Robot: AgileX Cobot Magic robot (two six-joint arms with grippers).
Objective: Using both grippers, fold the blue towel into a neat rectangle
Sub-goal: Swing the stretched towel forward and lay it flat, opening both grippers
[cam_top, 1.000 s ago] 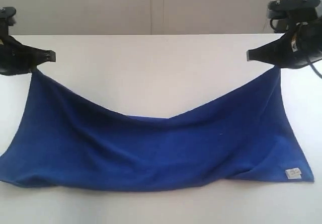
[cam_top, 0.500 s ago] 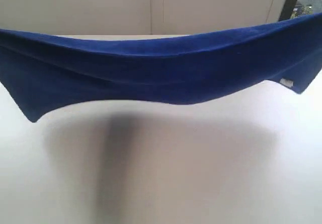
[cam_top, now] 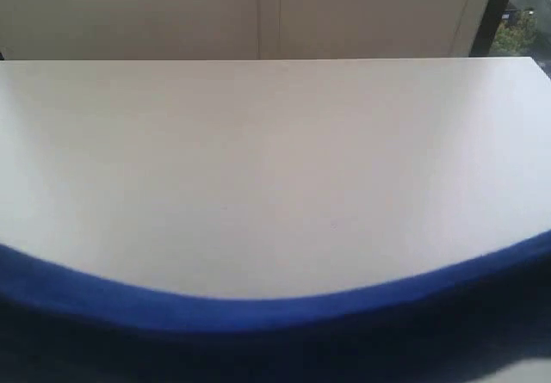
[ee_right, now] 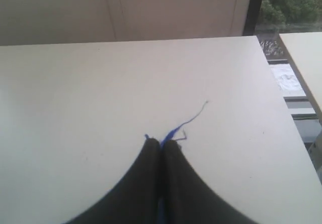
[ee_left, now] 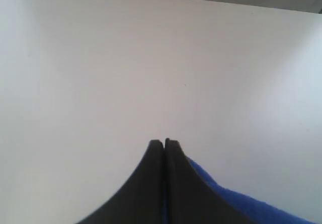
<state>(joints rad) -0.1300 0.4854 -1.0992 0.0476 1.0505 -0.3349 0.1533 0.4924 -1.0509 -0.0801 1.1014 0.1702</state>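
Observation:
Next, I release the blue towel's corner from my right gripper on the white table [cam_top: 453, 145] in front of the dark strip.
The blue towel [cam_top: 275, 327] hangs close to the exterior camera as a sagging band across the bottom of that view, blurred. Neither gripper shows there. In the left wrist view my left gripper [ee_left: 164, 143] is shut, with blue towel [ee_left: 236, 201] spilling out beside one finger and a thin blue line between the pads. My right gripper [ee_right: 161, 142] is shut too, with a blue thread of the towel [ee_right: 188, 121] sticking out past its tips and blue cloth showing between the pads. The white label is out of view.
A white table [cam_top: 275, 159] spreads beyond the towel, its far edge against a beige wall [cam_top: 258, 13]. The table's side edge [ee_right: 282, 108] shows in the right wrist view, with a gap and a second surface [ee_right: 304, 53] beyond it.
The towel was draped on the table a second ago, then lifted and stretched across the top of the view. Now it has swung toward the camera and fills the bottom edge.

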